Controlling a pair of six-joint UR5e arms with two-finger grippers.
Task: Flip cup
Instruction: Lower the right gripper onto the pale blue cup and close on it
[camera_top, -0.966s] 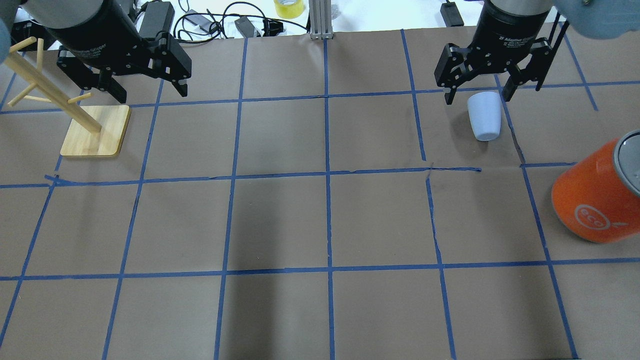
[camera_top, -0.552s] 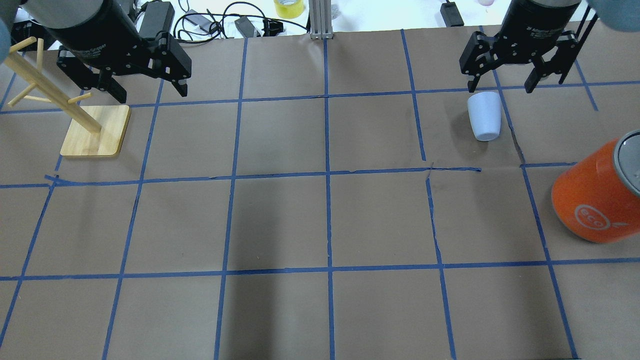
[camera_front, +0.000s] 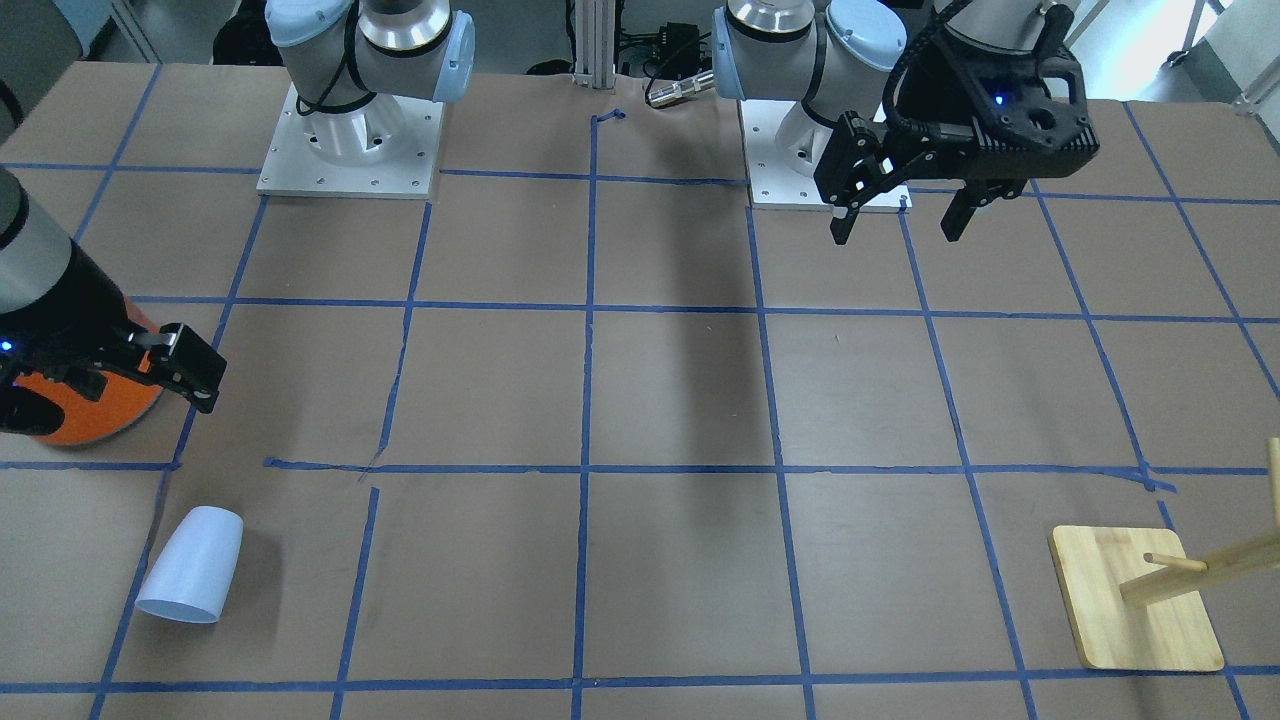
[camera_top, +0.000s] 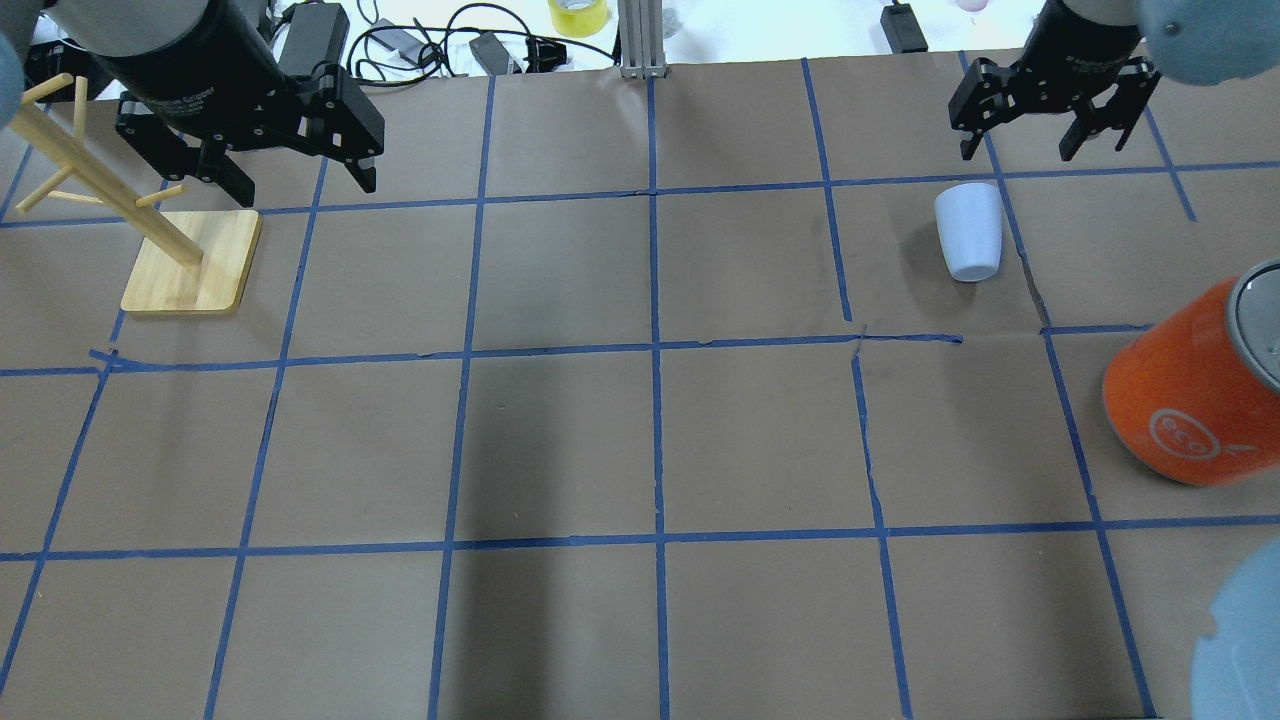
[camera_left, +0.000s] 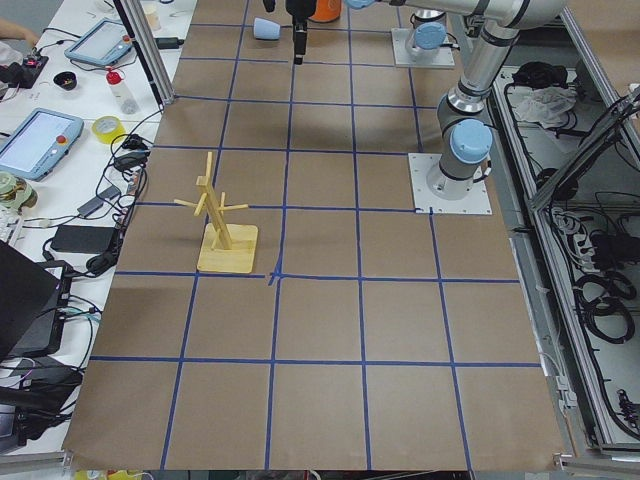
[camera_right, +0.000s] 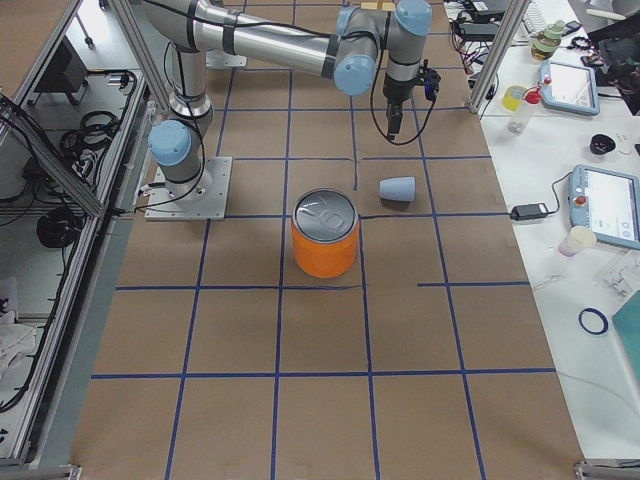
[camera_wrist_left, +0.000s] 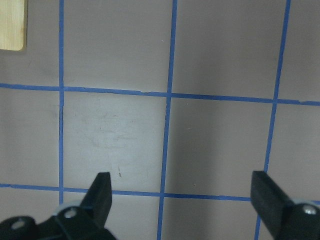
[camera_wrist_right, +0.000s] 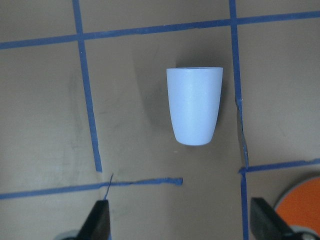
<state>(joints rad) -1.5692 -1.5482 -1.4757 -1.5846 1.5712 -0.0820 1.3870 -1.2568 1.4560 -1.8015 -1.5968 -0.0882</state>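
Observation:
The robot's right gripper needs to close around the middle of the body (camera_front: 199, 559) (camera_wrist_right: 195, 110) of the pale blue-white cup, between the cup's rim and its closed bottom.
The pale blue-white cup (camera_top: 968, 232) lies on its side on the brown paper at the far right, wide mouth pointing away from the robot; it also shows in the front view (camera_front: 192, 578), the right side view (camera_right: 397, 188) and the right wrist view (camera_wrist_right: 194, 106). My right gripper (camera_top: 1017, 153) is open and empty, raised above the table just beyond the cup's mouth, apart from it. In the right wrist view the cup sits ahead of the open gripper (camera_wrist_right: 180, 210). My left gripper (camera_top: 306, 190) is open and empty at the far left, also seen from the front (camera_front: 894, 235).
A large orange can (camera_top: 1190, 400) with a silver top stands at the right edge, nearer the robot than the cup. A wooden mug tree (camera_top: 190, 260) stands at the far left beside the left gripper. Cables and tape rolls lie beyond the table's far edge.
My right gripper has moved down and toward the far right, still higher than the cup, staying open. The cup and the left arm have not moved.

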